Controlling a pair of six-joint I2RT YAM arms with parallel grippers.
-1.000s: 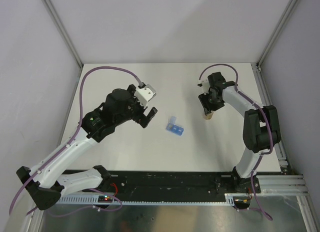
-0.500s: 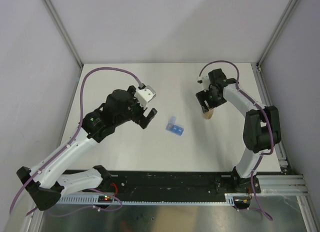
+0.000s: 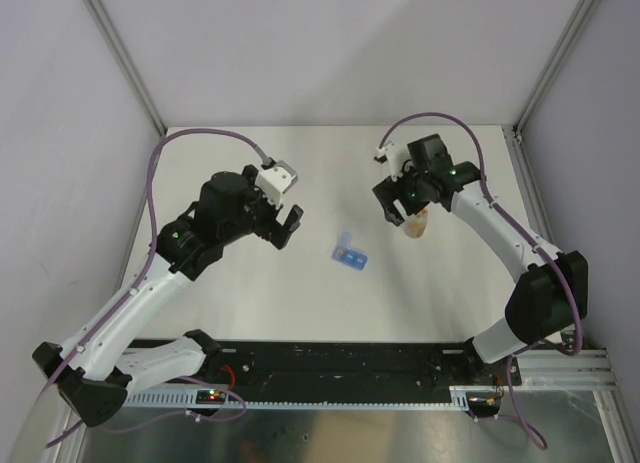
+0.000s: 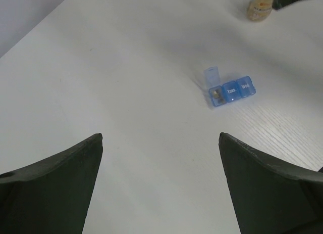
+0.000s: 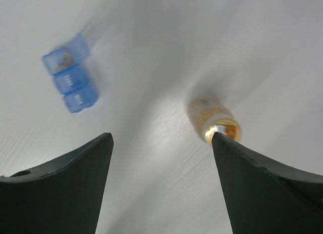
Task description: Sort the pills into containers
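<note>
The light-blue pill box is next, and my right gripper will move to it and close on its closed end compartment (image 3: pixel 359 262) (image 5: pixel 81 99), farthest from the open lid.
The light-blue pill box (image 3: pixel 350 253) lies mid-table, a strip of three containers (image 4: pixel 232 88). Its end lid (image 4: pixel 212 74) stands up, and a small dark shape (image 4: pixel 217 94) lies in that compartment. Whether it is one of the pills I cannot tell. The box looks blurred in the right wrist view (image 5: pixel 70 80). My left gripper (image 3: pixel 288 228) hangs open to the left of the box, and its wrist view shows nothing in the gripper (image 4: pixel 160 136). My right gripper (image 3: pixel 398 211) is open (image 5: pixel 161 136), empty, just left of the bottle.
An amber bottle (image 3: pixel 416 226) stands uncapped on the table right of the box, close beside my right fingertip (image 5: pixel 232 153); it also shows at the top of the left wrist view (image 4: pixel 260 4). Grey walls enclose the white table (image 3: pixel 250 303).
My right gripper has opened, let go of the amber bottle and drawn off to the left; the bottle stays standing. The left gripper has shifted slightly left and stays open.
</note>
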